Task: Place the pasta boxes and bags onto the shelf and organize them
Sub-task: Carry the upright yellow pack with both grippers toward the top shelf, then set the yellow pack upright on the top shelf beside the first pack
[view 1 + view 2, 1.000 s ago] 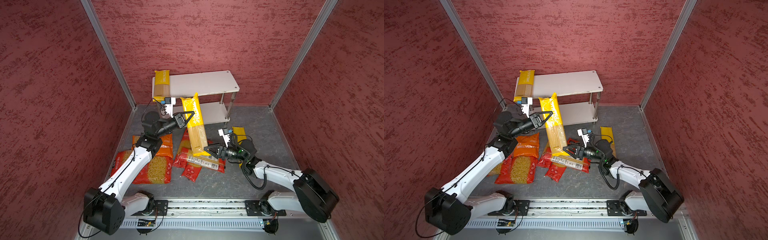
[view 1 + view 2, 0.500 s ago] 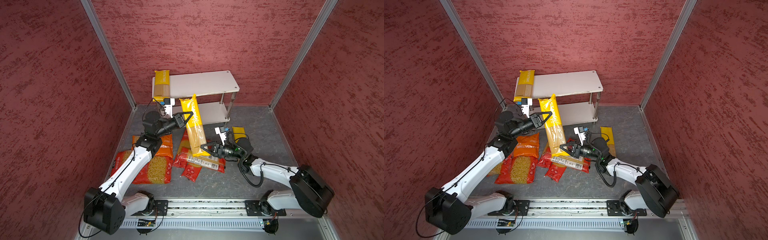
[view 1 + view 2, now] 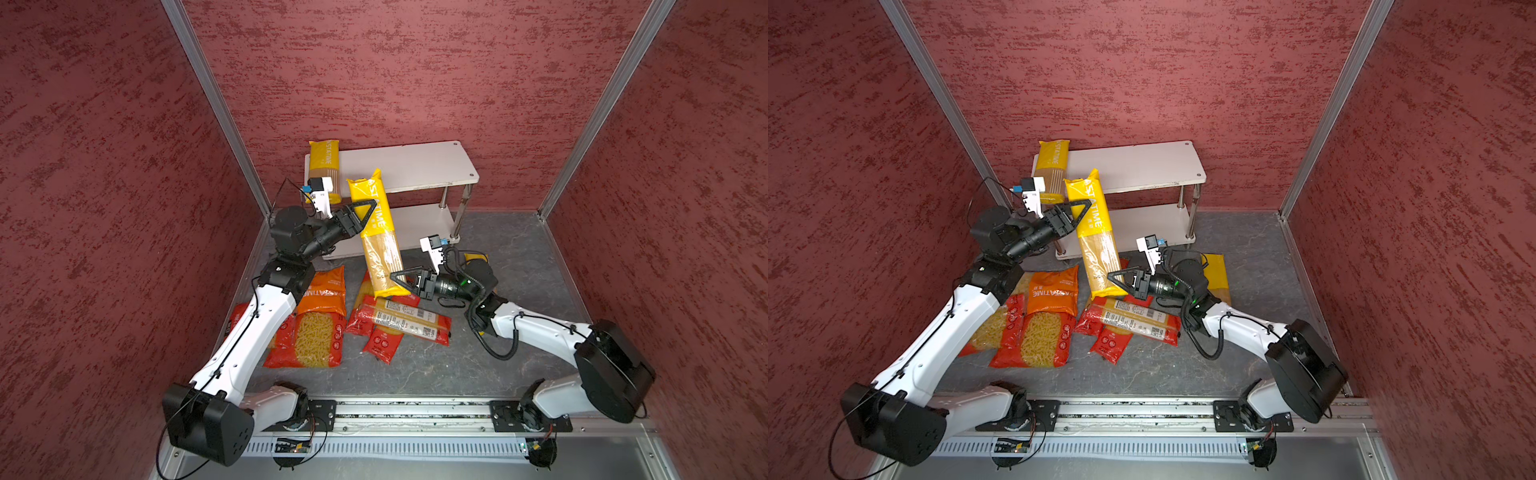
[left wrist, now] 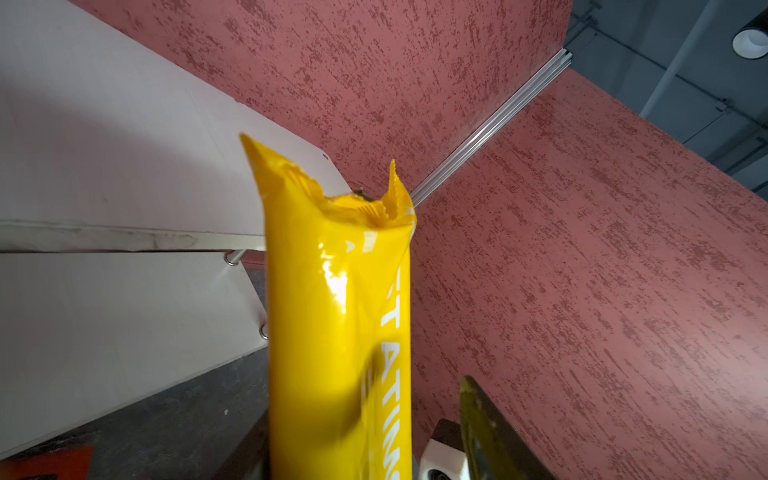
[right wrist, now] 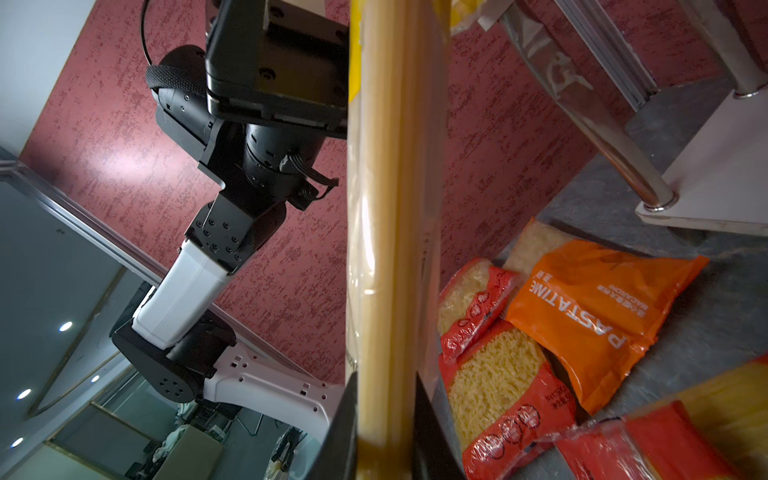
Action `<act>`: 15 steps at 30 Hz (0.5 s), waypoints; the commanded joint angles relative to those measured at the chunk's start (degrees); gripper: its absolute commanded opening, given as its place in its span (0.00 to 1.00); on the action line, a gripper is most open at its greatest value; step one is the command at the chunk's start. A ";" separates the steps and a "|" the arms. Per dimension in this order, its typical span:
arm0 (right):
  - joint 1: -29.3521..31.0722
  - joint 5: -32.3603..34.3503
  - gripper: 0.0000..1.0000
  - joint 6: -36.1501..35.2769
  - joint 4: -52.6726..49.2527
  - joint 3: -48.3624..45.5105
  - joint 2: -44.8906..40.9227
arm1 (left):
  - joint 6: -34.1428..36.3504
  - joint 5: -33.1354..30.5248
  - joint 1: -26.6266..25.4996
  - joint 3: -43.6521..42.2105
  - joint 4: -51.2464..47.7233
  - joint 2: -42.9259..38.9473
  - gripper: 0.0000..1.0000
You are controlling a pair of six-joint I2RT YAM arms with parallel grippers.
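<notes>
Next, my right gripper lets go of the long yellow spaghetti pack on the top board [image 3: 359, 174], close beside the first yellow pack.
A long yellow spaghetti pack [image 3: 376, 237] [image 3: 1096, 237] stands tilted in front of the shelf [image 3: 415, 166] [image 3: 1142, 166]. My right gripper [image 3: 401, 282] [image 5: 386, 415] is shut on its lower end. My left gripper [image 3: 361, 212] [image 4: 365, 436] straddles the pack's [image 4: 336, 311] upper part, open, with a gap at one finger. A second yellow pack [image 3: 324, 166] lies at the left end of the top board. A third yellow pack [image 3: 1219, 274] lies on the floor behind my right arm.
Red spaghetti bags [image 3: 407, 322] lie crossed on the grey floor under the held pack. An orange short-pasta bag [image 3: 326, 293] and red short-pasta bags [image 3: 307, 345] lie beside my left arm. Red walls close in three sides.
My right gripper moved left and shut on the pack's lower end. My left gripper's jaws opened around the upper part. The pack moved up and to the left, its tilt about the same.
</notes>
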 commanded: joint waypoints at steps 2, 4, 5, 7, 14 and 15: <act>-0.35 3.51 0.00 1.33 4.26 8.08 -0.08 | 4.08 -4.29 2.57 3.22 -9.28 -3.82 0.71; -0.57 3.87 0.00 0.98 0.76 12.31 1.77 | 6.37 -7.19 4.08 3.97 -14.00 -5.37 0.75; -0.73 4.09 0.00 0.85 -0.83 14.16 2.25 | 7.02 -8.05 4.80 4.18 -15.83 -5.90 0.76; -1.15 4.82 0.00 0.88 -4.50 18.11 3.69 | 7.42 -8.63 6.97 4.28 -18.34 -6.97 0.78; -4.11 6.24 0.00 4.32 -13.83 31.82 10.04 | 5.40 -4.70 14.71 2.68 -20.35 -10.41 0.79; -4.73 6.25 0.00 5.38 -16.93 35.00 11.62 | 4.84 -3.85 15.97 2.26 -20.20 -10.73 0.79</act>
